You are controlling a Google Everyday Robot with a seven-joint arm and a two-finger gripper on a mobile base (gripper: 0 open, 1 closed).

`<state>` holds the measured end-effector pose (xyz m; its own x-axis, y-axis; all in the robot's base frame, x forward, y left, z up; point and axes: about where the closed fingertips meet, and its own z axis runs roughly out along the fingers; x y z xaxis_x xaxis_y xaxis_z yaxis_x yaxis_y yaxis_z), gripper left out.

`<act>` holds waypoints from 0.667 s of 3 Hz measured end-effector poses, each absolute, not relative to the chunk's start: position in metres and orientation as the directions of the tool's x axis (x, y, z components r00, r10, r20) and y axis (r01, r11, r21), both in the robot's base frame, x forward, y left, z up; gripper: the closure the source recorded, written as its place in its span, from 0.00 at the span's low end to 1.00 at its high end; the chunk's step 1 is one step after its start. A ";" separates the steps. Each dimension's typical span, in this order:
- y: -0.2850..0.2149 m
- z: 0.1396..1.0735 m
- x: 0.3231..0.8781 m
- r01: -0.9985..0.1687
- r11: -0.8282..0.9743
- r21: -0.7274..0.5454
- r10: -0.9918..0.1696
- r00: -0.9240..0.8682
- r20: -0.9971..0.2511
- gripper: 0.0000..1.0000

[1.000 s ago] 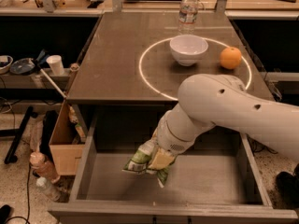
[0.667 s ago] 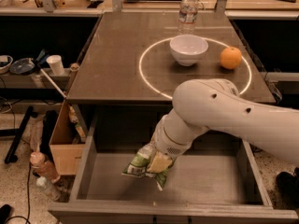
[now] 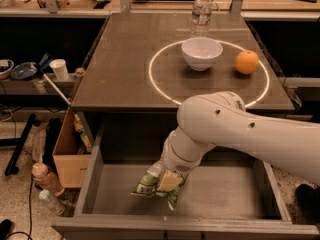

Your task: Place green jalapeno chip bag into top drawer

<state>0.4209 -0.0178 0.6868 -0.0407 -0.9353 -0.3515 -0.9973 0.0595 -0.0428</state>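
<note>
The robot's gripper needs to release the green jalapeno chip bag on the grey drawer bottom near the drawer's front side (image 3: pixel 160 190).
The green jalapeno chip bag (image 3: pixel 148 183), crinkly green with a white panel, hangs from my gripper (image 3: pixel 169 182) inside the open top drawer (image 3: pixel 220 191). The gripper is shut on the bag's right end. It sits left of the drawer's middle, near the front wall. The bag is low over the grey drawer bottom; I cannot tell whether it touches. My white arm (image 3: pixel 240 129) reaches down from the right and hides part of the drawer's back.
On the table (image 3: pixel 125 69) stand a white bowl (image 3: pixel 202 53), an orange (image 3: pixel 247 62) and a water bottle (image 3: pixel 201 11). A brown cardboard box (image 3: pixel 70 149) and bottles (image 3: pixel 45 181) are on the floor to the drawer's left.
My gripper and the bag have moved slightly left and lower into the drawer. Nothing on the table has moved.
</note>
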 end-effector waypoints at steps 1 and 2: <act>-0.018 0.677 0.418 -0.998 0.060 -0.027 -0.940 -0.047 -0.339 1.00; -0.017 0.667 0.418 -0.998 0.060 -0.008 -0.943 -0.054 -0.328 1.00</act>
<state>0.4178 -0.0173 0.6665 -0.0544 -0.9431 -0.3280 -0.9981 0.0604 -0.0081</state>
